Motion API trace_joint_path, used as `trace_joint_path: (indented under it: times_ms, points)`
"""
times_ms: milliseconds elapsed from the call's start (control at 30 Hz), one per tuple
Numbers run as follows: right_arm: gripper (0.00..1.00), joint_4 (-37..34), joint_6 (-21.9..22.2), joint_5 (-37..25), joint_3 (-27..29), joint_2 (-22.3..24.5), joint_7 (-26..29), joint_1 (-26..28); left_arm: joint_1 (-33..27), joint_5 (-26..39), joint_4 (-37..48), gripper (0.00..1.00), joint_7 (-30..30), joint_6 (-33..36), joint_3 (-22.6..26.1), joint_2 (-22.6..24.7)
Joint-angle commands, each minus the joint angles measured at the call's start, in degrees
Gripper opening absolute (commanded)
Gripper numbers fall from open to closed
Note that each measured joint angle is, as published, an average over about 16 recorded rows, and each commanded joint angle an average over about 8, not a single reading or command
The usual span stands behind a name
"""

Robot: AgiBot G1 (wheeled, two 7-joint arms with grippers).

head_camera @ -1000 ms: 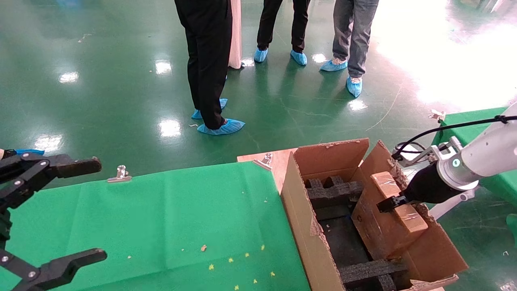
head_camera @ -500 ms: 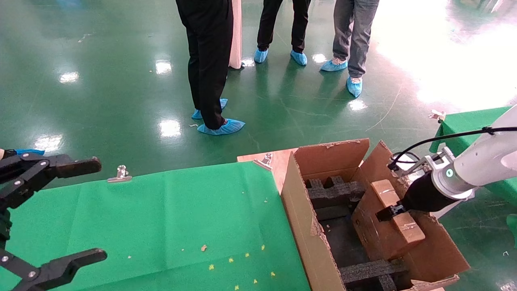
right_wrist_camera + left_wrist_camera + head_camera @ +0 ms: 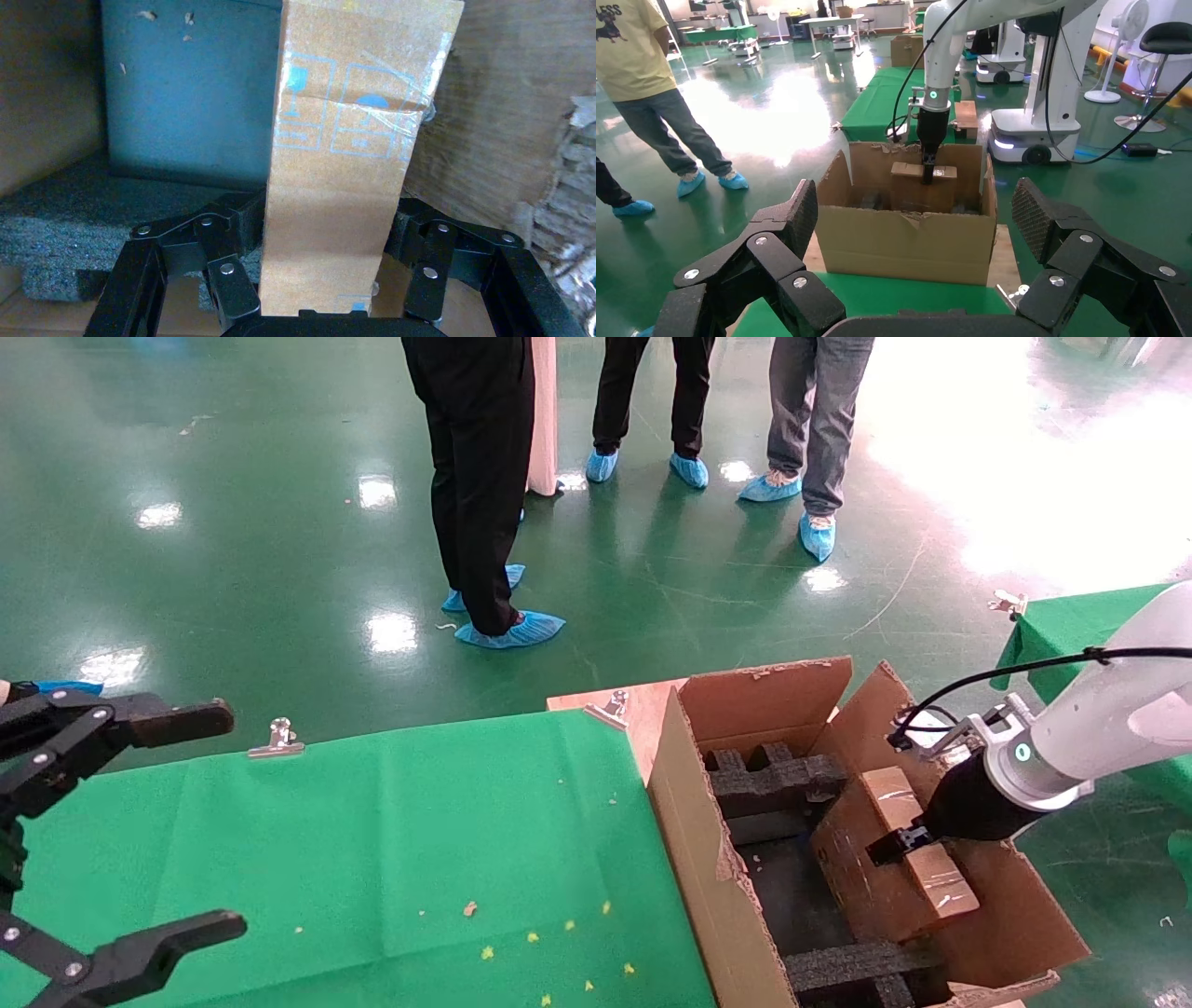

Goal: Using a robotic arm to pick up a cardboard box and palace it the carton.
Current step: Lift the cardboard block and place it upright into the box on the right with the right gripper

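Next, my right gripper lets go of the cardboard box in the gap (image 3: 865, 851) that lies between the dark panel and the side of the carton.
The white robotic arm (image 3: 1108, 719) reaches into the carton (image 3: 698, 822) from the right. Its right gripper (image 3: 899, 845) is shut on the cardboard box (image 3: 941, 887), a wide, flat taped brown box held on edge inside the carton. In the right wrist view the fingers (image 3: 242, 217) clamp both sides of the box (image 3: 351, 154), above black foam (image 3: 70, 210). The left wrist view shows the carton (image 3: 905, 232), the box (image 3: 905, 169) and the arm (image 3: 933, 70) from afar. My left gripper (image 3: 140, 822) is open and empty at the far left over the green table.
The green-covered table (image 3: 372, 840) lies left of the carton, with metal clips (image 3: 277, 738) on its far edge. Black foam blocks (image 3: 773, 780) sit inside the carton. Several people (image 3: 480, 477) stand on the green floor behind. Another green table (image 3: 1090, 617) is at the right.
The right gripper has moved down and slightly toward me with the cardboard box, taking it lower into the carton. The left gripper has not moved.
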Motion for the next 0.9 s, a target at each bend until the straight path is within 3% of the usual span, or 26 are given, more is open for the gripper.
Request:
trace_joint_path:
  times_ms: [33, 600, 633, 667, 867, 900]
  points:
    - [0.00, -0.75, -0.32, 0.12, 0.06, -0.48, -0.37, -0.50, 0.00, 0.00, 0.00, 1.00, 0.00, 0.00, 0.00, 0.00]
    - [0.00, -6.45, -2.36, 0.96, 0.51, -3.86, -2.64, -4.46, -0.01, -0.02, 0.00, 1.00, 0.02, -0.02, 0.04, -0.01]
    - [0.04, -6.70, -2.47, 1.01, 0.54, -3.96, -2.73, -4.58, -0.01, -0.03, 0.00, 1.00, 0.02, -0.02, 0.04, -0.01]
    - [0.14, -6.99, -2.57, 1.06, 0.58, -4.08, -2.85, -4.69, -0.01, -0.03, 0.00, 1.00, 0.02, -0.02, 0.04, -0.02]
    - [0.89, -7.99, -2.95, 1.22, 0.76, -4.55, -3.39, -5.02, 0.00, -0.06, 0.01, 1.00, 0.02, -0.03, 0.04, -0.02]
    - [0.98, -8.09, -2.98, 1.24, 0.78, -4.61, -3.45, -5.06, 0.01, -0.06, 0.01, 1.00, 0.02, -0.03, 0.04, -0.02]
